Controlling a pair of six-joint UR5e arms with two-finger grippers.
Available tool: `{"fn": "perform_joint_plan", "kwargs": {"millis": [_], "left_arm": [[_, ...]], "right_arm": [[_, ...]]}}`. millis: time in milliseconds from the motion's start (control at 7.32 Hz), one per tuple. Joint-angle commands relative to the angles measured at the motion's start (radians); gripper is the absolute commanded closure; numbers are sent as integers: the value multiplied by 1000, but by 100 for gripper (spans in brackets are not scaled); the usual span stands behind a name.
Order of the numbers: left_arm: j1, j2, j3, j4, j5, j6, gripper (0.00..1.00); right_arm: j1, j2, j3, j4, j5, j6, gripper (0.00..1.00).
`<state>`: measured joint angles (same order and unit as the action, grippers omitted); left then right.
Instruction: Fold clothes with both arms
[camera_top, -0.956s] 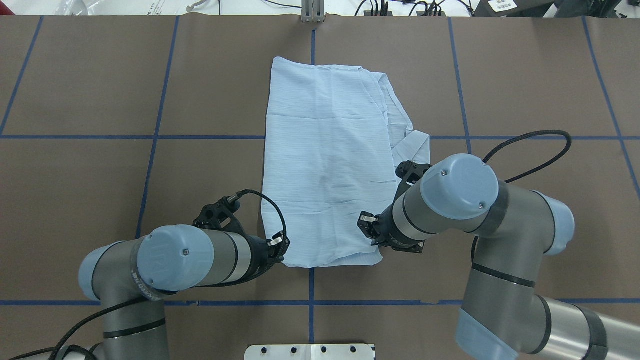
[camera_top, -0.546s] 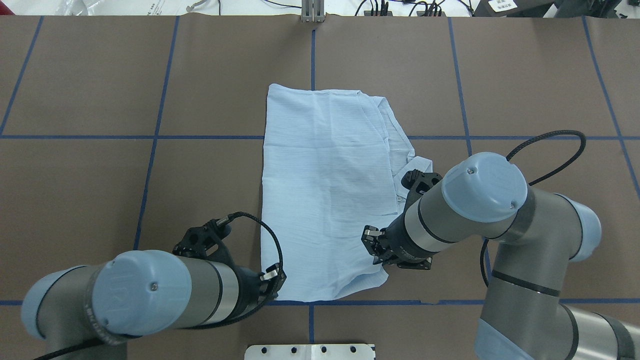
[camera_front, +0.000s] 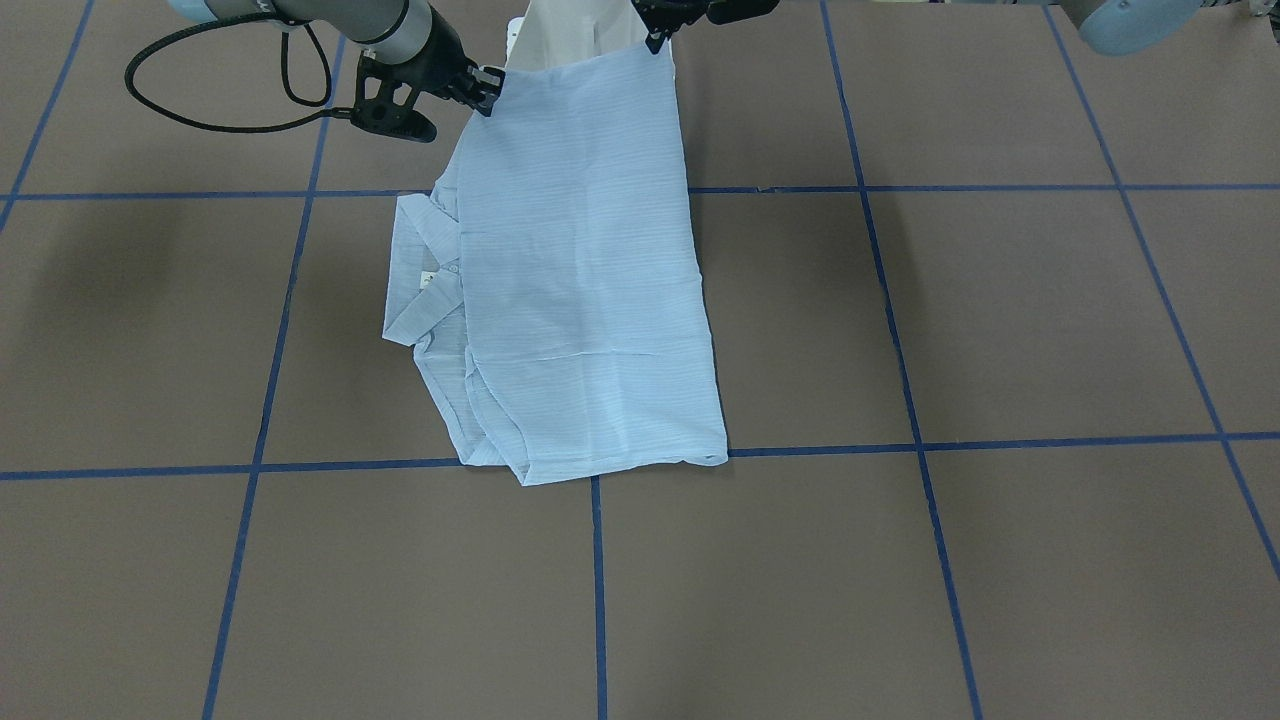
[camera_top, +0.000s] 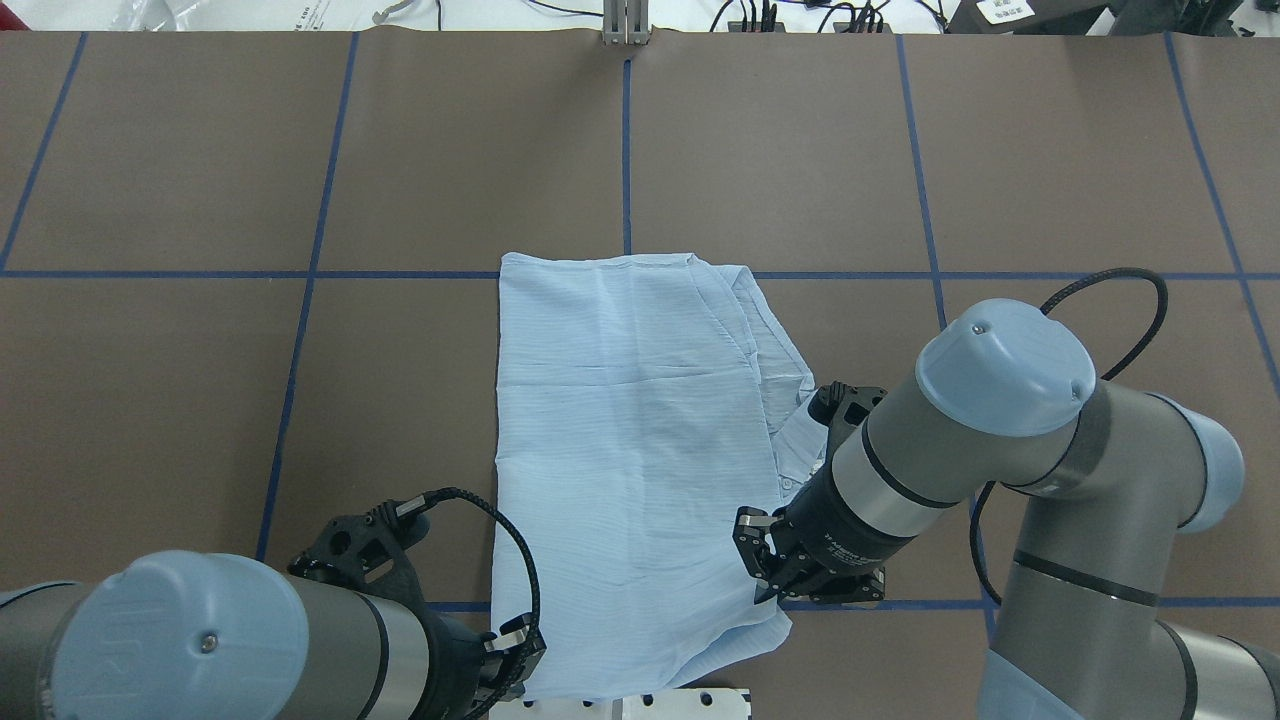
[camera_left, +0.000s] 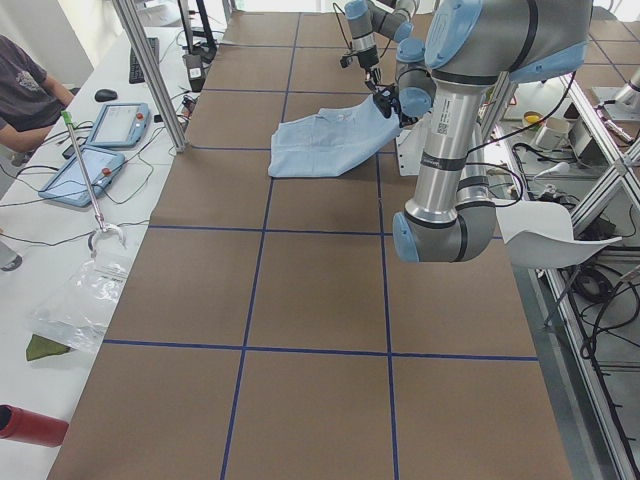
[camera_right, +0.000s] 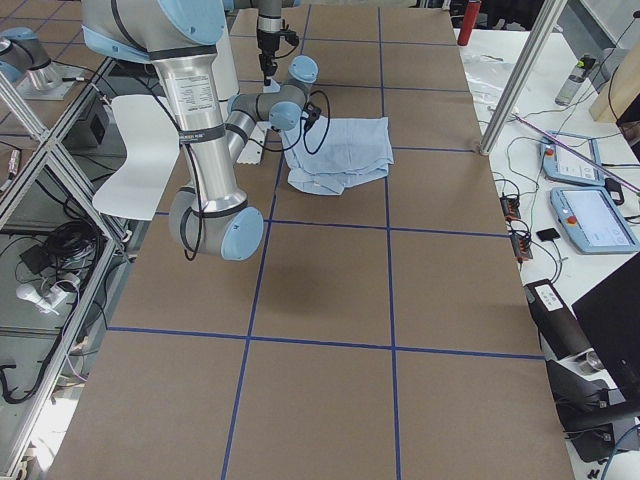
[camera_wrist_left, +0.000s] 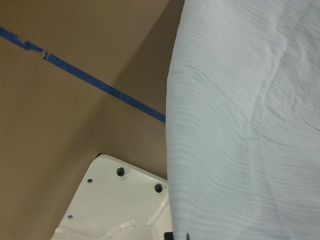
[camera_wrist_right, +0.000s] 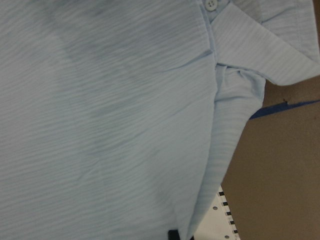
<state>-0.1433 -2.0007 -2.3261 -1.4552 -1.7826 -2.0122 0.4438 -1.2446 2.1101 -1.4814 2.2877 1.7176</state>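
Next, my left gripper brings the shirt's near corner over the shirt's long edge (camera_front: 716, 396). It will let go there, a little short of the shirt's far corner.
The pale blue striped shirt (camera_top: 630, 450) lies as a long folded rectangle on the brown table (camera_top: 180, 400), its collar (camera_front: 415, 290) sticking out on my right side. My left gripper (camera_top: 512, 660) is shut on the shirt's near left corner, down by the white base plate (camera_top: 620, 705). My right gripper (camera_top: 765, 580) is shut on the near right corner. From the front view both near corners (camera_front: 580, 70) are held up off the table between the left gripper (camera_front: 655, 35) and the right gripper (camera_front: 487, 92). A white button (camera_wrist_right: 211, 4) shows in the right wrist view.
Blue tape lines (camera_top: 310, 275) divide the table into squares. The right arm's black cable (camera_top: 1120, 290) loops out to the side. Beyond the far edge, a side table holds tablets (camera_left: 95, 150), with a seated person (camera_left: 20, 90) beside it.
Both arms have drawn back toward the robot's base, dragging the shirt about half a grid square nearer. Its far edge now lies on the middle tape line and its near edge reaches the base plate.
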Motion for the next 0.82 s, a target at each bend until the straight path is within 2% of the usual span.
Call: {"fn": "perform_joint_plan", "kwargs": {"millis": [0, 137, 410, 546, 683], "left_arm": [[-97, -21, 20, 1, -6, 108, 100], [-161, -29, 60, -5, -8, 180, 100], [-296, -43, 221, -144, -41, 258, 100], [-362, -61, 316, -239, -61, 295, 100], [-398, -107, 443, -287, -61, 332, 100]], "right_arm": [[100, 42, -76, 1, 1, -41, 100], [160, 75, -134, 1, 1, -74, 100], [260, 157, -235, -2, 1, -166, 100], [277, 225, -327, -2, -26, -208, 100], [277, 305, -426, 1, -122, -245, 100]]}}
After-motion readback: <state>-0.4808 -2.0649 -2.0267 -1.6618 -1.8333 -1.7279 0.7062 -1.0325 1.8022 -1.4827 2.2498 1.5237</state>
